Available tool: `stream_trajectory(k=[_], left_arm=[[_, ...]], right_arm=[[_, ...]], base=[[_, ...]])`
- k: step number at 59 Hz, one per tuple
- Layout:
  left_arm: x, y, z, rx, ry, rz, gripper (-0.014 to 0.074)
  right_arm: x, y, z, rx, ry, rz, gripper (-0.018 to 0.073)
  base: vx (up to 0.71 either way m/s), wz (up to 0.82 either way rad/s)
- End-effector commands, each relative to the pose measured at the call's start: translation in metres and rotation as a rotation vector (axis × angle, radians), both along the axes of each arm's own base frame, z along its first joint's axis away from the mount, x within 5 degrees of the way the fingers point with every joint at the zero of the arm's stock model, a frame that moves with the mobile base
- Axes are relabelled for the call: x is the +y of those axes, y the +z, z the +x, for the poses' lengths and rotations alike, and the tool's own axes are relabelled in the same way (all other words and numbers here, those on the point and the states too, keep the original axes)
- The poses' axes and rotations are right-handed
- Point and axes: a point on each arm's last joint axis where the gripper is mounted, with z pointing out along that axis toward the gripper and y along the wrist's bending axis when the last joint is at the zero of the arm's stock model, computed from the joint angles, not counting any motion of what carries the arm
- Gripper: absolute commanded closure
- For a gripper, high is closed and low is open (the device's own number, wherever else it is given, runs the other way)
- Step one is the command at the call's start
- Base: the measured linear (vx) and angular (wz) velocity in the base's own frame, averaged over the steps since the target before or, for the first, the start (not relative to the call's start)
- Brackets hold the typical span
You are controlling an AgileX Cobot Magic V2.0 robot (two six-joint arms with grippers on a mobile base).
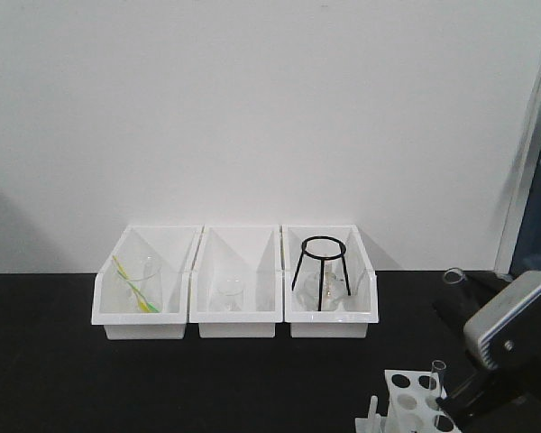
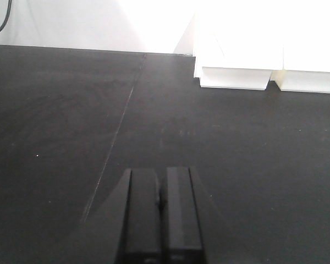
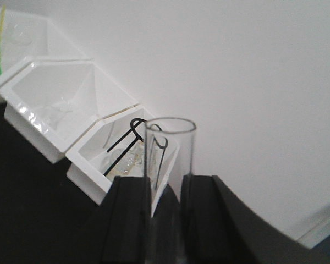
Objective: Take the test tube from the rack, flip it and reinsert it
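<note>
The robot's right gripper needs to set the clear test tube down in the white rack (image 1: 431,424), just in front of the second tube.
My right gripper (image 3: 166,184) is shut on a clear glass test tube (image 3: 170,148), whose open rimmed end sticks out past the fingertips. In the front view this gripper (image 1: 453,305) is at the right edge, above and right of the rack, with the tube's rim (image 1: 453,277) pointing up and left. The white rack (image 1: 406,386) stands at the bottom right, partly cut off. A second clear tube (image 1: 436,373) stands upright in one of its holes. My left gripper (image 2: 162,175) is shut and empty, low over the black table, far from the rack.
Three white bins stand in a row at the back against the white wall. The left bin (image 1: 140,311) holds a beaker with green and yellow sticks, the middle bin (image 1: 236,311) small glassware, the right bin (image 1: 332,311) a black wire tripod over a flask. The table (image 1: 54,370) is black.
</note>
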Motion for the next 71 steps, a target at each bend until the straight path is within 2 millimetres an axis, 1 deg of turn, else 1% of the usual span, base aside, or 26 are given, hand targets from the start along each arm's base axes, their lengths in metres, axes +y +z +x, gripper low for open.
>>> stream_trajectory(k=[1, 7, 11, 19, 29, 34, 39, 45, 60, 67, 71], left_arm=[[-0.001, 0.009, 0.001, -0.099, -0.011, 0.005, 0.0603], [-0.001, 0.009, 0.001, -0.099, -0.011, 0.005, 0.0603], [-0.001, 0.009, 0.001, -0.099, -0.011, 0.005, 0.0603], [-0.001, 0.009, 0.001, -0.099, -0.011, 0.005, 0.0603], [-0.001, 0.009, 0.001, -0.099, -0.011, 0.005, 0.0603], [-0.001, 0.009, 0.001, -0.099, -0.011, 0.005, 0.0603], [-0.001, 0.009, 0.001, -0.099, -0.011, 0.005, 0.0603], [-0.001, 0.009, 0.001, -0.099, -0.011, 0.005, 0.0603], [-0.001, 0.009, 0.001, -0.099, -0.011, 0.005, 0.0603], [-0.001, 0.009, 0.001, -0.099, -0.011, 0.005, 0.0603], [-0.001, 0.009, 0.001, -0.099, -0.011, 0.005, 0.0603]], right_arm=[[-0.005, 0.025, 0.0, -0.085, -0.067, 0.247, 0.0454], [-0.01, 0.024, 0.001, -0.038, -0.137, 0.423, 0.0454], [-0.012, 0.024, 0.002, -0.022, -0.165, 0.486, 0.0454], [-0.013, 0.024, 0.002, -0.024, -0.176, 0.509, 0.0454], [-0.014, 0.027, 0.002, -0.072, -0.18, 0.521, 0.0454], [-0.014, 0.025, 0.006, -0.078, -0.188, 0.576, 0.0454], [-0.012, 0.019, 0.013, -0.056, -0.188, 0.628, 0.0454], [-0.006, 0.01, 0.022, -0.033, -0.155, 0.631, 0.0454], [0.007, -0.003, 0.036, -0.046, -0.042, 0.605, 0.0454], [0.01, -0.009, 0.038, -0.02, -0.031, 0.569, 0.0454], [0.009, -0.015, 0.032, -0.045, -0.015, 0.574, 0.0454]], base=[[0.0, 0.0], [0.0, 0.0], [0.0, 0.0], [0.0, 0.0], [0.0, 0.0], [0.0, 0.0], [0.0, 0.0], [0.0, 0.0], [0.0, 0.0], [0.0, 0.0], [0.0, 0.0]])
